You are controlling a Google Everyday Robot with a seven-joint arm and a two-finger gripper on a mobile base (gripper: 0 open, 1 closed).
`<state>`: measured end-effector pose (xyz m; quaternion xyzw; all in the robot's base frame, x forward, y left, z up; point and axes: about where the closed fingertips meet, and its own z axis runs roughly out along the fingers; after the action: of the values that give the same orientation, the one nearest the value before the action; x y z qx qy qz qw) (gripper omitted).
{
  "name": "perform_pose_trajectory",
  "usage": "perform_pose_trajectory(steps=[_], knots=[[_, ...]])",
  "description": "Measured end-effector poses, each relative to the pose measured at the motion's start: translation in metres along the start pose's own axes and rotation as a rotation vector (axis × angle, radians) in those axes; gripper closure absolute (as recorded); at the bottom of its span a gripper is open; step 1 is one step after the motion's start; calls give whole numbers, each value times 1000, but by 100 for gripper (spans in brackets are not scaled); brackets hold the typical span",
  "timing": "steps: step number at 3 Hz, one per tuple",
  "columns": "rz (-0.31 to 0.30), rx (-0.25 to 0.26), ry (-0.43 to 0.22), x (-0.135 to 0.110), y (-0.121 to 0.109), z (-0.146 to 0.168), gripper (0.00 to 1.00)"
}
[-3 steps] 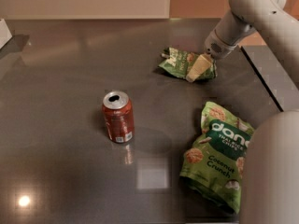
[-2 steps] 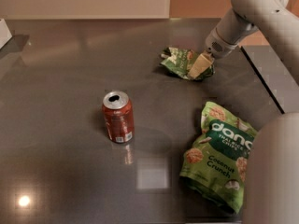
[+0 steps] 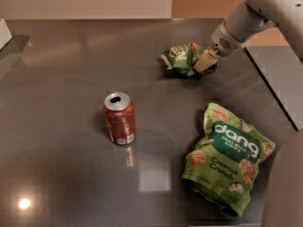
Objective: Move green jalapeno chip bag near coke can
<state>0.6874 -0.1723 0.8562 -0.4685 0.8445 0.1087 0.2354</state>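
Observation:
Next, my gripper lets go of the green jalapeno chip bag on the dark table [image 3: 158,91], close behind the coke can. The bag is now at the table's back.
The green jalapeno chip bag [image 3: 182,56] is small and crumpled, at the back right of the dark table. My gripper [image 3: 204,63] comes in from the upper right and is shut on the bag's right edge; one tan finger [image 3: 203,62] shows against the foil. The bag seems raised slightly off the surface. The coke can [image 3: 120,118] stands upright in the middle left of the table, red with a silver open top and a white label patch. It is well apart from the bag, to the front left of it.
A larger bright green "dang Coconut Crunch" bag [image 3: 227,157] lies flat at the front right. The table's right edge [image 3: 272,96] runs diagonally past the gripper. A white object [image 3: 4,32] sits at the far left edge. Part of the robot body [image 3: 284,188] fills the lower right corner.
The gripper and the small green bag have shifted slightly upward together. The can and the large bag have not moved.

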Motion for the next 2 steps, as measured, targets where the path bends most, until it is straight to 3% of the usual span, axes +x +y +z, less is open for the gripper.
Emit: perform_pose_trajectory(steps=[2], knots=[[-85, -106, -79, -20, 65, -27, 100]])
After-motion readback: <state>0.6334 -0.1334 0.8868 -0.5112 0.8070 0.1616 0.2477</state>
